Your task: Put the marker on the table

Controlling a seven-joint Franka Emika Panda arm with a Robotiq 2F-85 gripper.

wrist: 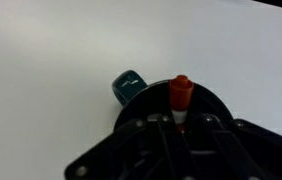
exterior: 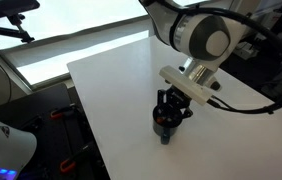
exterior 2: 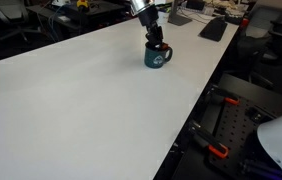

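Observation:
The marker will go down from my gripper onto the bare white table (exterior: 130, 86), in the space between the cup and the far end of the table.
The marker (wrist: 182, 96) has a red cap and a white body. It stands upright in the round dark cup (wrist: 141, 105), whose teal handle points to the upper left. My gripper (wrist: 182, 122) is straight above the cup with its fingers down inside the rim, closed against the marker's body on both sides. In both exterior views a bit of the marker's red shows at the cup's rim; the cup (exterior: 163, 126) (exterior 2: 158, 58) stands on the white table (exterior: 111, 90) (exterior 2: 71, 100).
The cup stands near the table's far edge in an exterior view (exterior: 131, 150). A keyboard (exterior 2: 213, 28) and desk clutter lie past the table's far end. Black equipment (exterior 2: 226, 130) stands beside the table's long edge.

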